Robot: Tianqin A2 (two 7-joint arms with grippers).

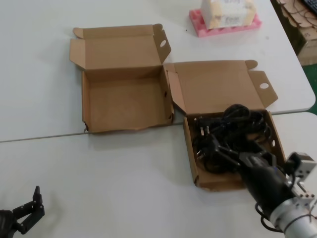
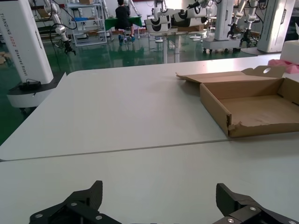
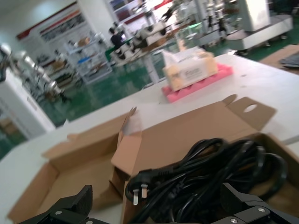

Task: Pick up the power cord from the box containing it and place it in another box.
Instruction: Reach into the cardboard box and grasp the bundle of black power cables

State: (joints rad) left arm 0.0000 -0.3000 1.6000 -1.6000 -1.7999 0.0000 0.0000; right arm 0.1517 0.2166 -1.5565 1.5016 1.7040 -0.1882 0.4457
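Observation:
The plug nearer the open lid point(image 1: 202, 123) point(image 3: 142, 180) has the power cord bunched beside it. My right gripper needs to close on both together next.
The black power cord point(image 1: 229, 130) lies in a loose tangled bundle in the right-hand cardboard box point(image 1: 218, 84), whose plain lid stands open. Its plug point(image 3: 139, 183) with metal pins rests at the box's left wall. My right gripper point(image 1: 241, 154) is open, well above the box's front part, with its fingers not yet down around the cord point(image 3: 205, 168). The other box point(image 1: 124, 99), with a folded lip strip on its lid, sits empty just to the left and shows in the left wrist view point(image 2: 252, 105). My left gripper point(image 1: 28, 207) is open and parked at the front left.
A pink foam tray point(image 1: 198, 24) holding a tissue box point(image 1: 228, 12) stands at the back right. A seam point(image 1: 44, 137) crosses the white table between the two boxes' fronts. The table's right edge point(image 1: 309, 94) is close to the cord box.

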